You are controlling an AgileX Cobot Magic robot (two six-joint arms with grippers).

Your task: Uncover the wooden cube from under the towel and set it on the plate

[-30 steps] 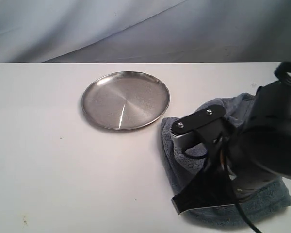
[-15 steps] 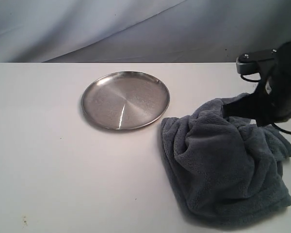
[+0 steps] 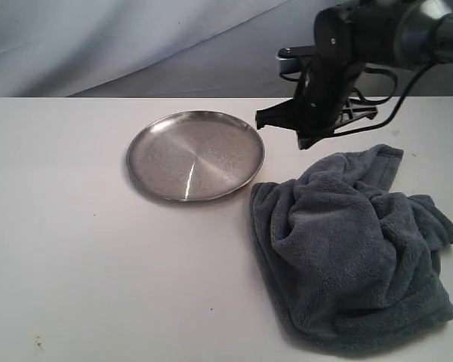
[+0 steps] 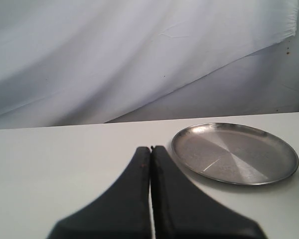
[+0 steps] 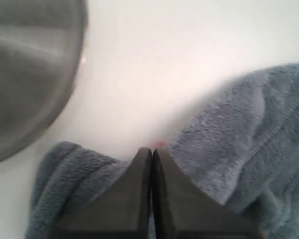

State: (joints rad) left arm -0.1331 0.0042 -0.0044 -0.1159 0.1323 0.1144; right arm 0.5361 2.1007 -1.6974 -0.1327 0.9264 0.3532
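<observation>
My right gripper needs to grip the grey-blue towel on the broad middle fold (image 3: 356, 214) at its top, because lifting there can uncover the cube.
The silver plate (image 3: 195, 154) lies bare at the table's back middle; the left wrist view shows the plate (image 4: 234, 154) too. A grey-blue towel (image 3: 347, 249) sits bunched in a heap to its front right. The wooden cube is hidden; no part of it shows. My right gripper (image 3: 311, 139) hangs shut and holds nothing, in the air behind the towel and just right of the plate. In its wrist view, the shut right gripper (image 5: 152, 149) points down at the towel (image 5: 239, 134) beside the plate (image 5: 25, 74). My left gripper (image 4: 150, 148) is shut, high over the table, left of the plate.
A pale cloth backdrop (image 3: 136, 45) hangs behind the white table (image 3: 75, 249). The right arm's dark body and cables (image 3: 377, 38) fill the upper right corner above the towel.
The right arm has swung from high over the front of the towel, down and back, to hover behind it near the plate. The towel's shape has not changed over the last half second.
</observation>
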